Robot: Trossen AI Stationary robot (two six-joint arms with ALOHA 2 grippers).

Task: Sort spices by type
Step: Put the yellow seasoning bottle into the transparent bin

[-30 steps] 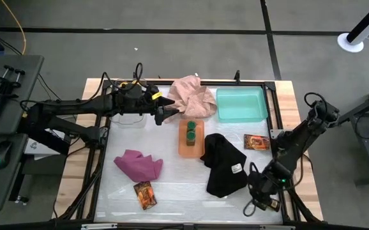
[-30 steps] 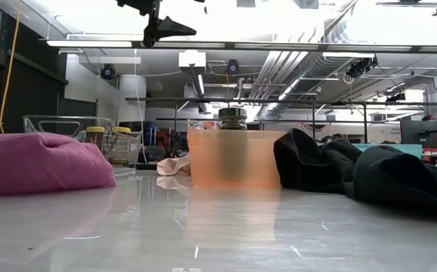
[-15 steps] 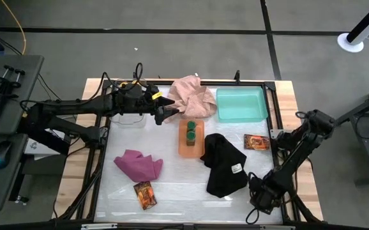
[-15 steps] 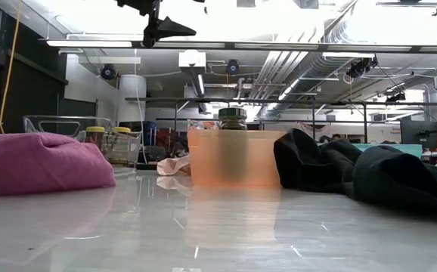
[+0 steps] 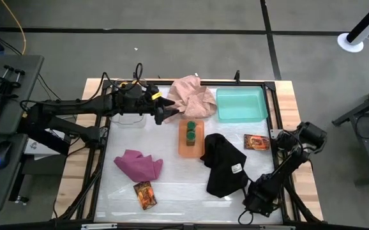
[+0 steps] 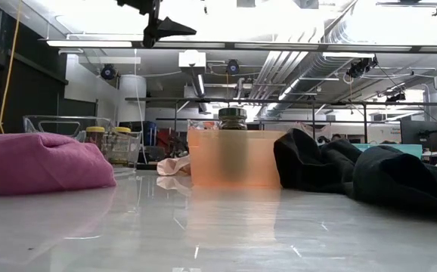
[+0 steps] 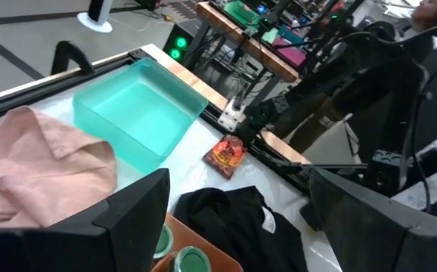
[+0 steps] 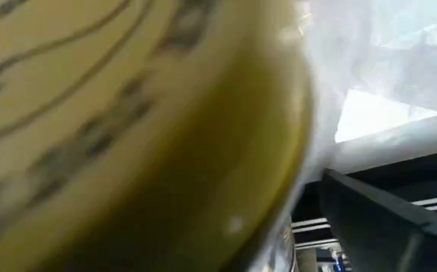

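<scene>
The yellow-lidded jar's body below its lid, above the orange tray (image 5: 186, 122), will be gripped by my left gripper as it takes the jar from my right gripper.
My left gripper (image 5: 166, 108) hovers open above the table, between the pink cloth (image 5: 191, 96) and the orange tray (image 5: 191, 145), touching nothing. Two green-lidded jars (image 5: 190, 130) stand in that tray; their lids (image 7: 188, 261) show below my open fingers. My right gripper (image 5: 255, 202) is low at the table's near right corner. A yellow lid (image 8: 128, 128) fills its wrist view, right against the camera. Two yellow-lidded jars (image 6: 106, 133) stand in a clear container (image 5: 128, 119). One red-brown packet (image 5: 256, 142) lies flat near the right edge, another (image 5: 145, 195) near the near edge.
A teal tray (image 5: 240, 104) sits at the far right. A black cloth (image 5: 225, 165) lies heaped in the middle and a magenta cloth (image 5: 138, 165) to the near left. A dark frame borders the table. Bare surface shows along the near edge between the packet and the black cloth.
My right arm has folded lower, its elbow dropping toward the table's near edge, while its gripper has crept a little toward the left at the near right corner. My left arm has kept still.
</scene>
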